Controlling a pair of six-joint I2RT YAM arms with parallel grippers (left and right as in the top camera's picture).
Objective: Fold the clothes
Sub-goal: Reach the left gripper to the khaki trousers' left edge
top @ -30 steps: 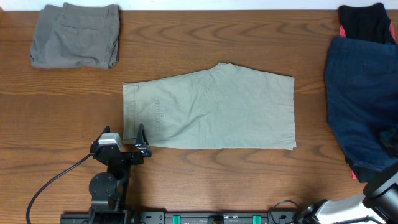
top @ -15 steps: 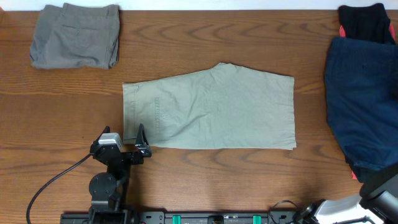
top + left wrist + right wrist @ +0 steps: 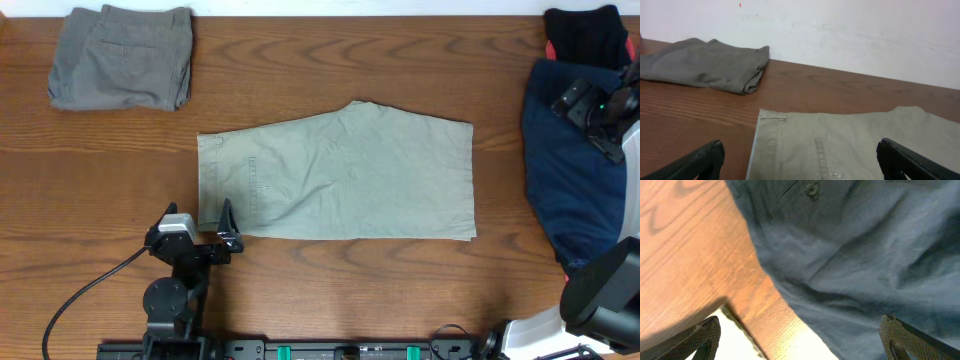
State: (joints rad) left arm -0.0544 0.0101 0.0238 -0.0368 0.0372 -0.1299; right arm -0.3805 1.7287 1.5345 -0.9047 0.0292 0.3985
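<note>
The robot's left gripper needs to close on the middle of the waistband (image 3: 204, 174) (image 3: 756, 158) of the pale khaki shorts, between the near and far corners of the waistband.
A pale khaki pair of shorts (image 3: 340, 175) lies flat in the middle of the table, waistband to the left; the left wrist view shows its waistband corner (image 3: 790, 140). My left gripper (image 3: 222, 228) hovers well above the near left corner of this pair, open (image 3: 800, 165), with no cloth between its fingers. Grey shorts (image 3: 122, 57) lie folded at the far left. Navy blue shorts (image 3: 575, 170) lie rumpled at the right, and a black garment (image 3: 585, 35) lies behind them. My right gripper (image 3: 592, 118) hovers over the navy shorts (image 3: 850, 255), open (image 3: 800, 340) and empty.
In the right wrist view bare wood (image 3: 747, 325) runs just beside the navy cloth, with a corner of the khaki shorts past it. A bit of red fabric (image 3: 570, 282) peeks from under the navy pile. The left arm's cable (image 3: 80, 295) trails over the near left of the table.
My right arm has swung from the near right corner up over the navy shorts, and its jaws have opened. The left arm and the khaki shorts have not moved.
</note>
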